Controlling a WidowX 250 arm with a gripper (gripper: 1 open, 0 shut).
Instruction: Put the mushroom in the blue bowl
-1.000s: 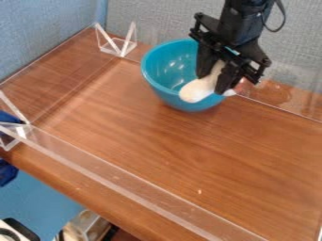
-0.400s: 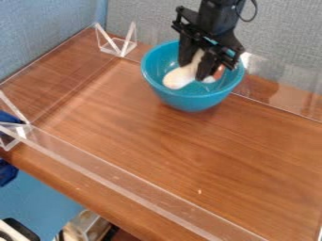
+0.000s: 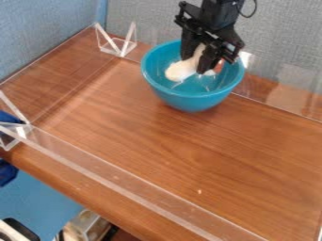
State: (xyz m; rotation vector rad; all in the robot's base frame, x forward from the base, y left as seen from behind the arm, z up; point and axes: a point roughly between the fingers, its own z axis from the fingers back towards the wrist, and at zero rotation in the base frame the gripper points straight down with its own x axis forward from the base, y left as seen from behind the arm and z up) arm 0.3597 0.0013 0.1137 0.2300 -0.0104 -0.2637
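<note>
The robot's gripper needs to release the mushroom, now held above the bowl's floor, on the inside bottom of the blue bowl [image 3: 182, 77], just below its fingers.
The blue bowl [image 3: 191, 87] is a glossy teal round bowl standing at the back of the wooden table. My black gripper [image 3: 201, 66] hangs straight over its inside, shut on the mushroom [image 3: 184, 71], whose cream-white stem shows just below the fingers, above the bowl's floor. The mushroom's cap is partly hidden between the fingers.
A low clear acrylic wall [image 3: 88, 169] runs around the wooden table top [image 3: 138, 141], with clear triangular brackets at the back left [image 3: 117, 42] and the left edge [image 3: 13, 127]. A grey wall stands behind the table, and a blue one at its left.
The gripper has carried the mushroom left from over the bowl's right rim to over the bowl's middle, staying shut throughout.
</note>
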